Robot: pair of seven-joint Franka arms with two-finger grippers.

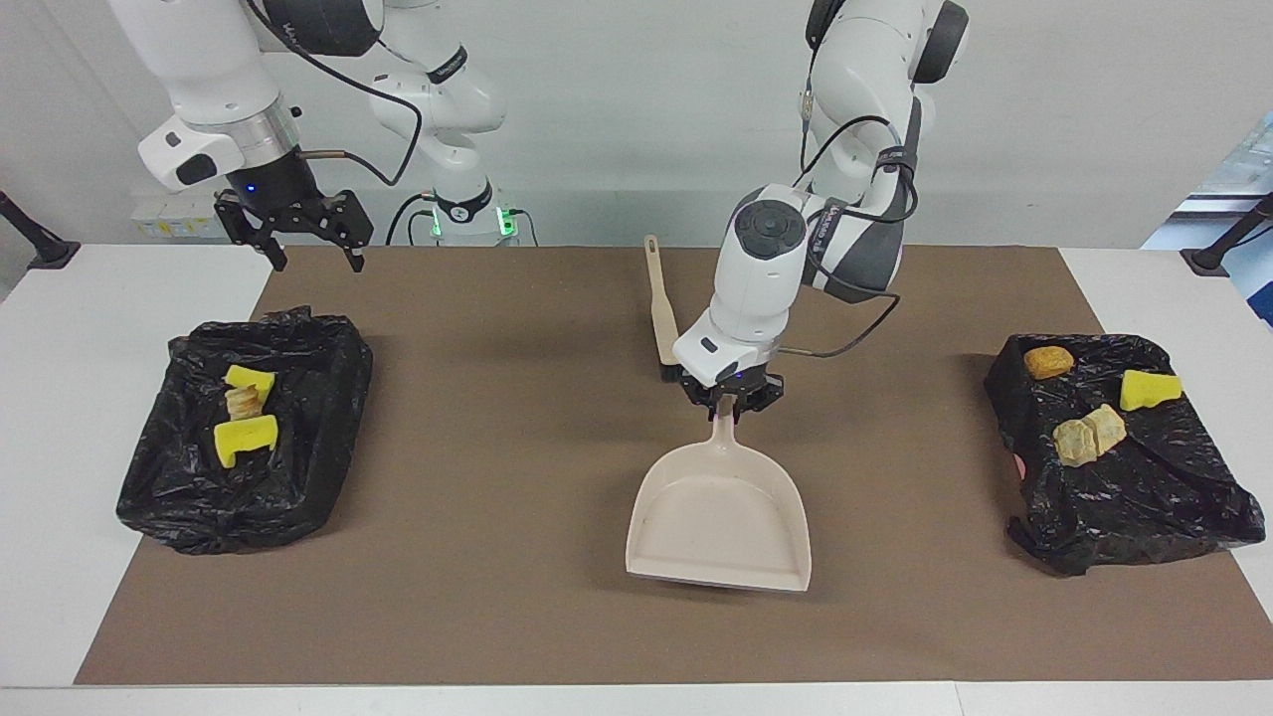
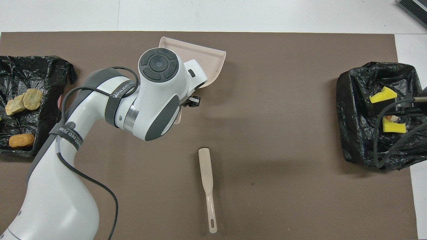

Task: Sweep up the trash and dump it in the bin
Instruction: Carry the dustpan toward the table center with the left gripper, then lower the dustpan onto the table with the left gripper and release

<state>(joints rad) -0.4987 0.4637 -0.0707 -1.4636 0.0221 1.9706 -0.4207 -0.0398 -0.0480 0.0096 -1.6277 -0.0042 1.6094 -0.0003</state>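
Observation:
Next, I set the beige dustpan with my left gripper on the brown mat (image 2: 204, 92) beyond the beige brush, in line with it.
My left gripper (image 1: 731, 401) is shut on the handle of the beige dustpan (image 1: 718, 512) in the middle of the brown mat. The pan is empty and lies flat, low over the mat, its mouth pointing away from the robots. In the overhead view the left wrist covers most of the dustpan (image 2: 203, 55). The beige brush (image 1: 662, 310) lies on the mat nearer the robots, right beside the left wrist. Yellow and tan trash (image 1: 247, 438) lies in the black-lined bin (image 1: 199, 507) at the right arm's end. More trash (image 1: 1090, 435) sits in the bin (image 1: 1144, 507) at the left arm's end. My right gripper (image 1: 295, 239) hangs open high above that first bin.
The brush (image 2: 207, 180) points lengthwise toward the robots. Both bins (image 2: 353, 110) (image 2: 20, 70) sit at the mat's ends, half on the white table. The right arm's cable hangs over its bin.

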